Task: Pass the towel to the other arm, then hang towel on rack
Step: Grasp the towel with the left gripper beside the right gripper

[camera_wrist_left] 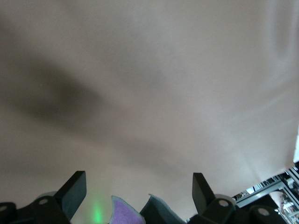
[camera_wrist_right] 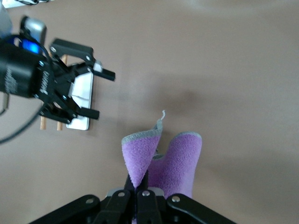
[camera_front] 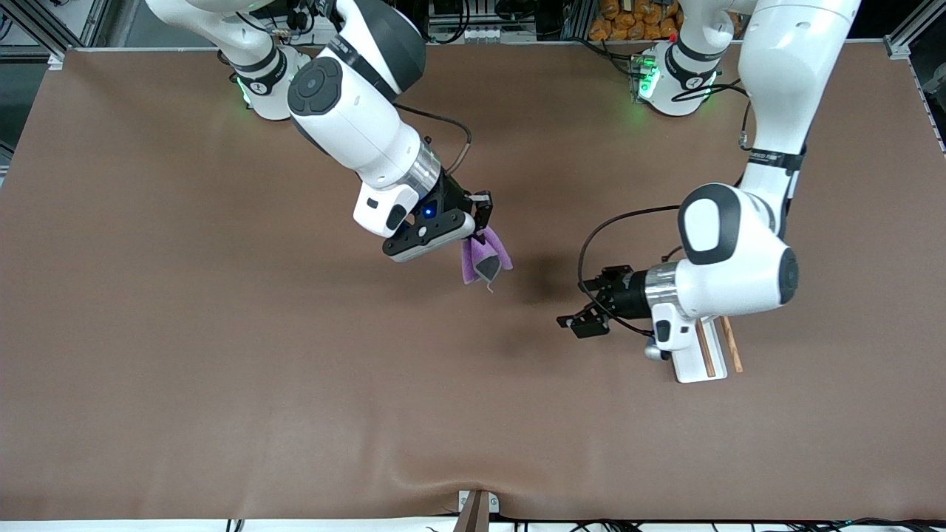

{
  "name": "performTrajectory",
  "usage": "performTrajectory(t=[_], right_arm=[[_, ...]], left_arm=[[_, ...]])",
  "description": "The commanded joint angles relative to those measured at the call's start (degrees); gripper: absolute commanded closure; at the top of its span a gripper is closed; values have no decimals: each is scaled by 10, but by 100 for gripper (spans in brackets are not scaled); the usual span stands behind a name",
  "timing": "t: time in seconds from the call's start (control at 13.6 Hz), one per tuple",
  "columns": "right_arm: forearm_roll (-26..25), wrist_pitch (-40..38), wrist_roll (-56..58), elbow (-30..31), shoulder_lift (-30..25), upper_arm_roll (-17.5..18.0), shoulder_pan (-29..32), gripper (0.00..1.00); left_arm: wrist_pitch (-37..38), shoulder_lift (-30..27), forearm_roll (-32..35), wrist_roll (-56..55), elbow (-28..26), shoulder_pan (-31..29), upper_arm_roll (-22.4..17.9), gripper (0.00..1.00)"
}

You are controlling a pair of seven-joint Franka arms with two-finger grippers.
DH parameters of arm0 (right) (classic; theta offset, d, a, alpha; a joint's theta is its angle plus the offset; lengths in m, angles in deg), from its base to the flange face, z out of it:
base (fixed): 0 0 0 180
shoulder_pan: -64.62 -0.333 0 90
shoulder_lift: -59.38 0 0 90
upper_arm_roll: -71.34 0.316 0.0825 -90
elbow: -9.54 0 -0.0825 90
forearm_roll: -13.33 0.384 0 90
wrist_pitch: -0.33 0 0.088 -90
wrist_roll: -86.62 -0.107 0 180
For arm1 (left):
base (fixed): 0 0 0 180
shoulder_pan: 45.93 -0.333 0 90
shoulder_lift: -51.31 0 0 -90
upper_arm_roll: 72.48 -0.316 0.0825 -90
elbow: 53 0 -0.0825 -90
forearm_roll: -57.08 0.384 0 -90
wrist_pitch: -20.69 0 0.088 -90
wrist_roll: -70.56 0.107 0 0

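The purple towel has a loose end [camera_front: 498, 263] [camera_wrist_left: 142, 214] where its corners hang clear of my right gripper's fingers, and my left gripper will close on it.
My right gripper [camera_front: 484, 222] is shut on the purple towel [camera_front: 484, 258] and holds it above the middle of the table; the towel hangs folded, its grey reverse showing. In the right wrist view the towel [camera_wrist_right: 163, 156] rises from the shut right gripper [camera_wrist_right: 140, 185]. My left gripper [camera_front: 573, 304] is open, slants down and points at the towel, with a gap between them. It also shows open in the right wrist view [camera_wrist_right: 103, 94]. In the left wrist view the towel's tips [camera_wrist_left: 124, 212] show between the open left gripper [camera_wrist_left: 138, 186]. The rack [camera_front: 702, 358] lies under the left arm's wrist.
The brown table cover [camera_front: 222, 332] spans the whole table. The rack's white base [camera_wrist_right: 77, 121] and brown rods show past the left gripper in the right wrist view. A small bracket [camera_front: 473, 508] sits at the table edge nearest the front camera.
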Motion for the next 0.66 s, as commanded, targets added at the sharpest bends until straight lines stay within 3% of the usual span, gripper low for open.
performTrajectory(t=[0.0, 0.22, 0.59], right_arm=[[20, 44, -76, -4, 2, -2, -25, 100], [21, 86, -150, -4, 12, -3, -52, 100], [16, 97, -174, -5, 21, -4, -67, 100]], left_arm=[[2, -7, -2, -76, -11, 22, -4, 0], [2, -6, -2, -134, -31, 35, -3, 0], [42, -26, 3, -159, -82, 37, -5, 0]])
